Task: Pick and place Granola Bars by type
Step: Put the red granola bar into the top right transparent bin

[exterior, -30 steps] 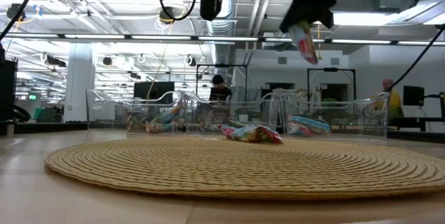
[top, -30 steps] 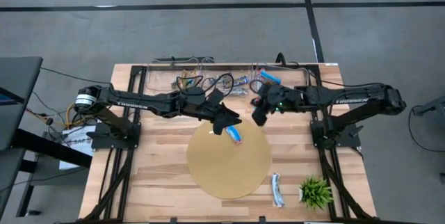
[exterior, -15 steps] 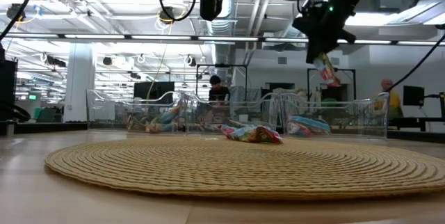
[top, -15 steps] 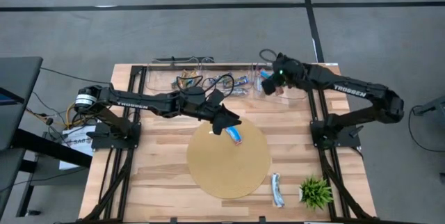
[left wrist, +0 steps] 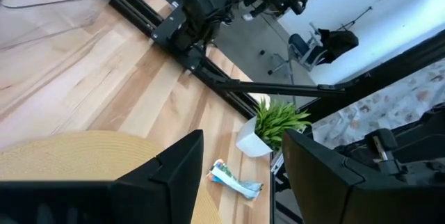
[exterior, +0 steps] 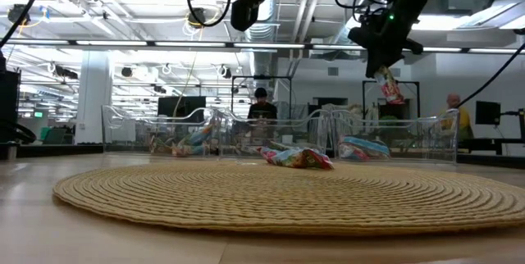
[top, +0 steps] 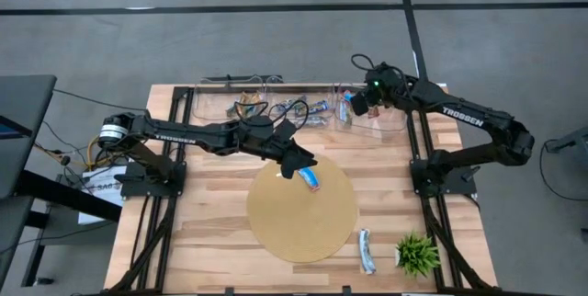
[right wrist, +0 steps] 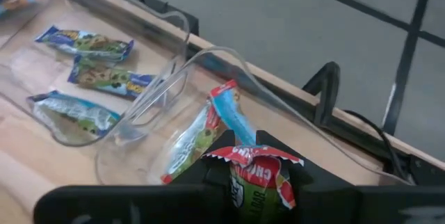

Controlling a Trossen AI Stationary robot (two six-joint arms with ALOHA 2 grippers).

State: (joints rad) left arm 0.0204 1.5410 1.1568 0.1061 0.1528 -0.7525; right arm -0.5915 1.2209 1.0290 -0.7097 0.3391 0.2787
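Note:
The middle of the blue bar (top: 308,177) on the round woven mat is the next place my left gripper should go to and close on.
My right gripper (top: 360,103) is shut on a green-and-red granola bar (exterior: 390,88) and hovers above the right-hand clear bin (top: 377,123) at the table's far edge. One blue-and-red bar (right wrist: 208,130) lies in that bin. My left gripper (top: 299,161) hangs open over the round woven mat's (top: 303,218) far-left rim, above and beside a blue bar (top: 312,179) that lies flat on the mat. Another silvery-blue bar (top: 367,251) lies on the wood near the small plant (top: 418,255); it also shows in the left wrist view as the bar (left wrist: 236,181). My right gripper pinches the bar between its two fingers at one end (right wrist: 254,190), coming from above and pointing down. The bar is lifted clear and hangs tilted below the fingers. Its free red crimped end (right wrist: 254,157) points down toward the bin.
Three clear bins stand in a row along the far edge; the middle bin (top: 308,109) holds several bars (right wrist: 83,43) and the left bin (top: 237,105) holds others. Cables run past the bins. People and racks show in the room beyond the table.
My right gripper has carried the bar from near the mat's far rim toward the table's far right, ending over the right-hand bin, still shut on it. The bar hangs from the fingers throughout.

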